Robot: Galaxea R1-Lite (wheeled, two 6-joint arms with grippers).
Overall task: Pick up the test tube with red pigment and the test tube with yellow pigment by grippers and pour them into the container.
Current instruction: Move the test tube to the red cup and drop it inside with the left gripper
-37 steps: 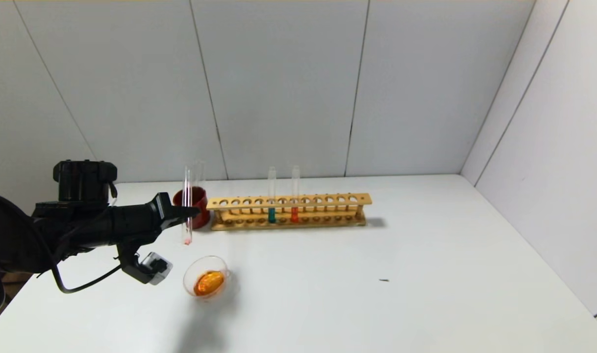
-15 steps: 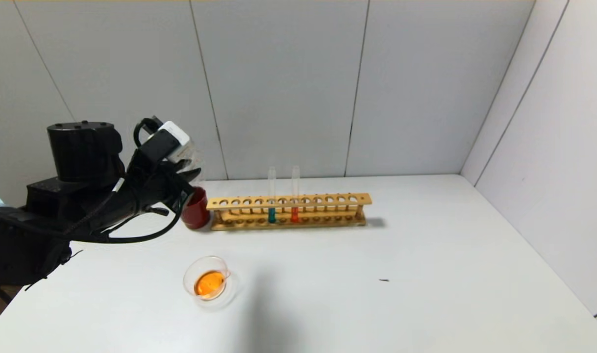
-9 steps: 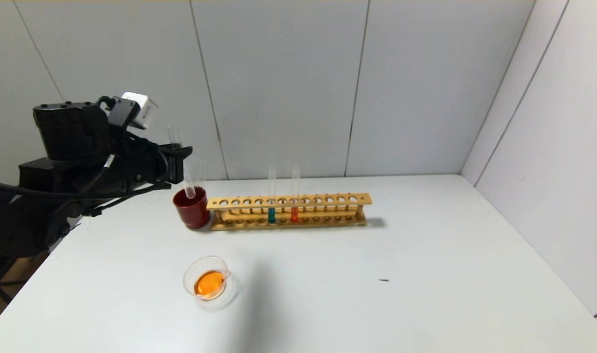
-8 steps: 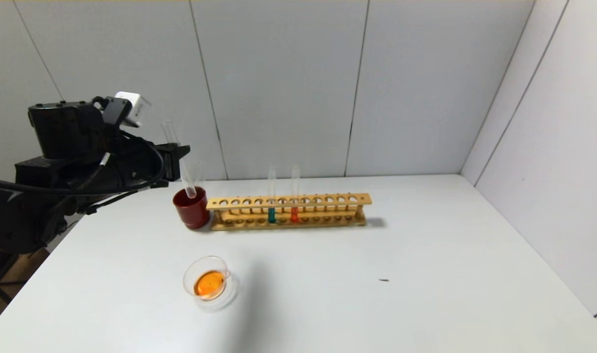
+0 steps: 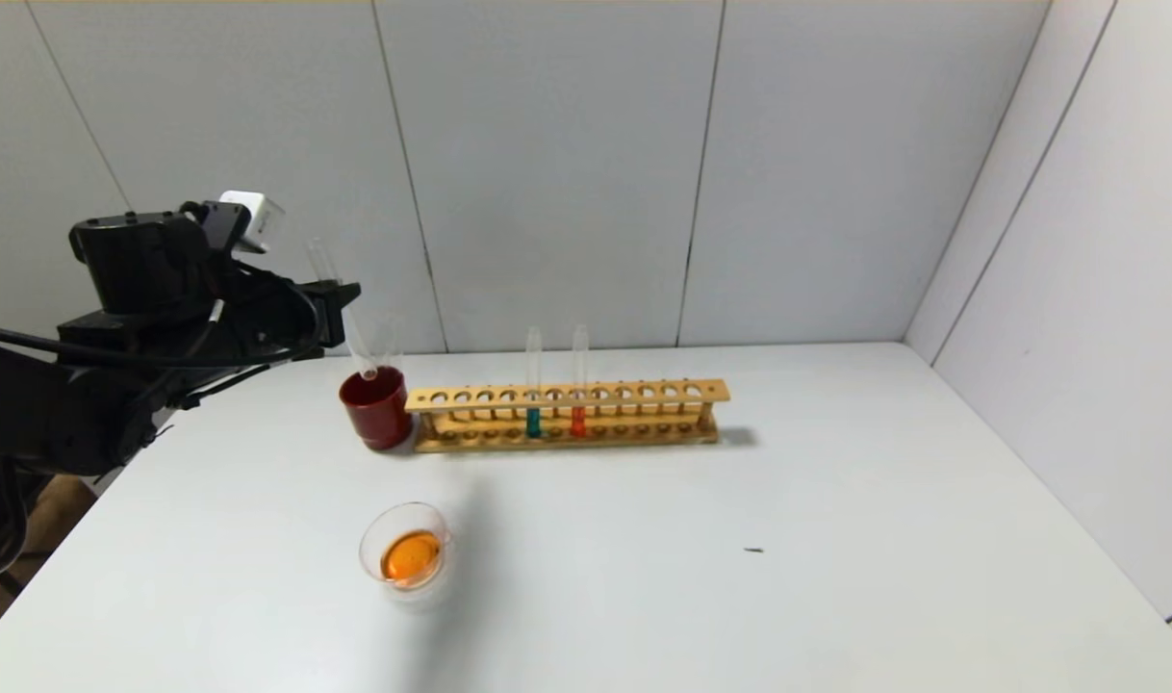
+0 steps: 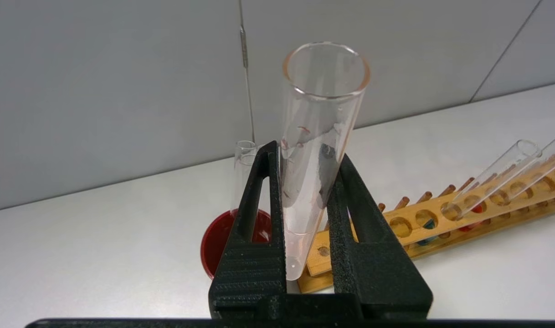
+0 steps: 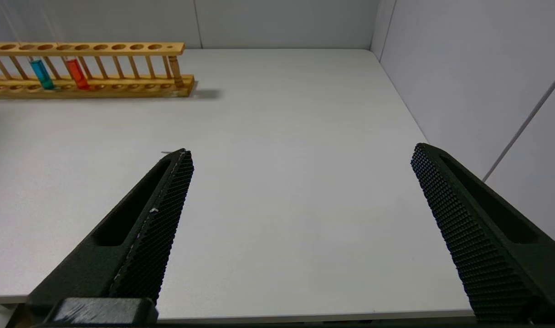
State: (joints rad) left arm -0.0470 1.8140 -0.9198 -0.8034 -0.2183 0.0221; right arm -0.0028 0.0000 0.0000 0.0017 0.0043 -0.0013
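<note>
The almost empty test tube, now tilted and still short of the cup, will be let go by my left gripper inside the dark red cup (image 5: 381, 387) (image 6: 237, 240), next to the empty clear tubes.
My left gripper (image 5: 341, 306) is shut on an almost empty clear test tube (image 5: 359, 348) with faint red streaks inside. The tube is tilted, its round lower end still short of the mouth of the dark red cup (image 5: 378, 412). In the left wrist view the fingers (image 6: 350, 200) clamp the tube (image 6: 323, 114) at mid length. The container (image 5: 408, 551), a low clear glass dish, holds orange liquid on the table in front. A tube with red-orange liquid (image 5: 578, 420) stands in the rack. No tube with yellow liquid shows. My right gripper (image 7: 300, 152) is open and empty over bare table.
A wooden rack (image 5: 567, 395) stands right of the cup, holding the red-orange tube and a teal tube (image 5: 533, 422). Two empty clear tubes (image 6: 243, 168) stand in the red cup (image 6: 216, 239). Grey walls close the back and right. A small dark speck (image 5: 753, 551) lies on the table.
My left gripper rose from beside the dish, turned over and carried the emptied tube back toward the red cup. In the last half second it shifted slightly left, the tube still clamped.
</note>
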